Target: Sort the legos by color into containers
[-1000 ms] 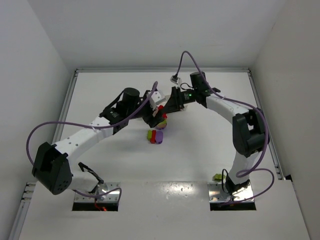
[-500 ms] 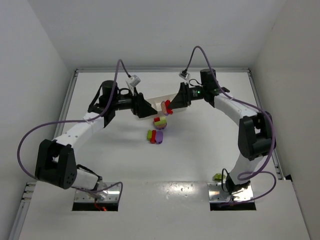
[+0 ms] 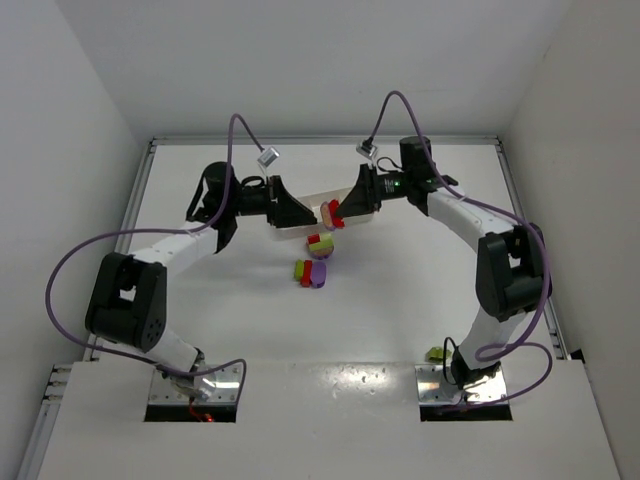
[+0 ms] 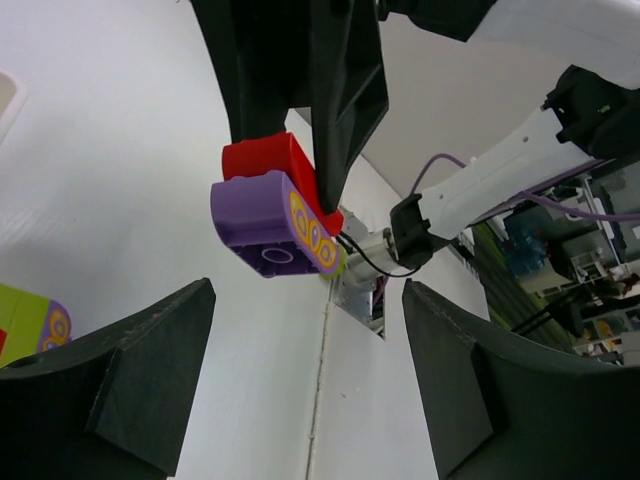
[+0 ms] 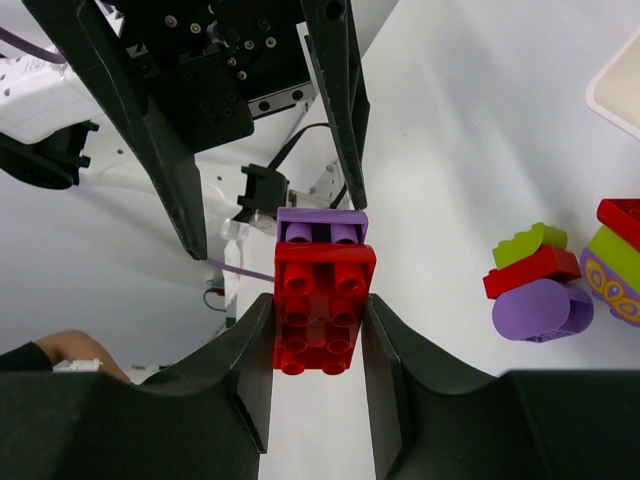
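Note:
I should drop the red brick, now held above the table beside the tray, from my right gripper in the white tray's end compartment (image 3: 357, 204), the one nearest my right gripper.
My right gripper (image 3: 335, 213) (image 5: 318, 320) is shut on a red brick (image 5: 322, 310) with a purple brick (image 5: 321, 226) stuck to its far end, held above the table beside the white tray (image 3: 310, 202). My left gripper (image 3: 299, 214) (image 4: 305, 380) is open and empty, facing the right gripper a short way off. In the left wrist view the red brick (image 4: 262, 158) and purple brick (image 4: 268, 212) hang ahead of its fingers. Loose clumps of red, yellow-green and purple legos (image 3: 320, 243) (image 3: 310, 273) lie on the table in front of the tray.
The two grippers partly hide the tray, whose corner shows in the right wrist view (image 5: 618, 85). A yellow-green lego (image 3: 436, 353) lies by the right arm's base. White walls enclose the table on three sides.
My left gripper has drawn back to the left, away from the right gripper, open. My right gripper has shifted slightly up and right with the red brick.

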You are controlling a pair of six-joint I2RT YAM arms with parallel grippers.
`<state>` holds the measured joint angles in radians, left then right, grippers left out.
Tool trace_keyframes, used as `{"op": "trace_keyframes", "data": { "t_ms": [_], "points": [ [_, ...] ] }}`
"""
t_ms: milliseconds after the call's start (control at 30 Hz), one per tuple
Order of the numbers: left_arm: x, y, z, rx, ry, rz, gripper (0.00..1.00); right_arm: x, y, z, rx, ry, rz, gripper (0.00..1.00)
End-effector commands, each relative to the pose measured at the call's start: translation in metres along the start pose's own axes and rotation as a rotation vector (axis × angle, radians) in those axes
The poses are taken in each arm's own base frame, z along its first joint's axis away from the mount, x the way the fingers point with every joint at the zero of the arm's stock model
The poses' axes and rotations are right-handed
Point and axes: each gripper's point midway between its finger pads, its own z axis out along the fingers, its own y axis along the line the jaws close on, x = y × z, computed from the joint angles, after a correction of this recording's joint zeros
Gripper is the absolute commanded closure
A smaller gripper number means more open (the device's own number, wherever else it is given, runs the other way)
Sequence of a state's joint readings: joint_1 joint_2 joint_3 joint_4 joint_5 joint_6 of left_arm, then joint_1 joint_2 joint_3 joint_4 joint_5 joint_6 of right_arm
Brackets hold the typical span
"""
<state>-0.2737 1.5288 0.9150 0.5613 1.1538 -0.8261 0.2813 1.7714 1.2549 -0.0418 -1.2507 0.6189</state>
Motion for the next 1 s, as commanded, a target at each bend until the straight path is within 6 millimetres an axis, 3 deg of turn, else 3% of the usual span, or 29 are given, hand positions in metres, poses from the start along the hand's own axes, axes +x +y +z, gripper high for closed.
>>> {"op": "trace_keyframes", "data": {
  "t_ms": [0,267,367,500,600,633,667,733,967],
  "points": [
    [-0.017,-0.02,0.01,0.075,-0.003,0.09,0.2,-0.008,0.024,0.002,-0.058,0.005,-0.095,1.0],
    [-0.02,-0.008,0.018,0.053,-0.006,0.08,0.22,-0.014,0.034,0.009,-0.084,0.012,-0.12,1.0],
    [-0.019,-0.005,0.019,0.051,-0.004,0.082,0.29,-0.014,0.034,0.009,-0.084,0.012,-0.12,1.0],
    [-0.02,-0.003,0.02,0.051,-0.004,0.082,0.5,-0.013,0.033,0.009,-0.084,0.012,-0.111,1.0],
    [-0.021,-0.006,0.023,0.06,-0.001,0.101,0.73,-0.016,0.03,0.01,-0.074,0.005,-0.11,1.0],
    [-0.019,-0.005,0.022,0.055,0.004,0.097,0.89,-0.016,0.027,0.011,-0.074,0.005,-0.11,1.0],
    [-0.018,-0.003,0.022,0.051,0.009,0.094,0.93,-0.02,0.022,0.007,-0.056,-0.013,-0.109,1.0],
    [-0.011,0.0,0.021,0.029,0.019,0.069,0.99,-0.027,0.009,0.002,-0.023,-0.04,-0.103,1.0],
    [-0.006,0.031,-0.021,-0.16,-0.04,0.071,1.0,-0.063,-0.035,-0.036,0.112,-0.155,-0.108,1.0]
  ]
}}
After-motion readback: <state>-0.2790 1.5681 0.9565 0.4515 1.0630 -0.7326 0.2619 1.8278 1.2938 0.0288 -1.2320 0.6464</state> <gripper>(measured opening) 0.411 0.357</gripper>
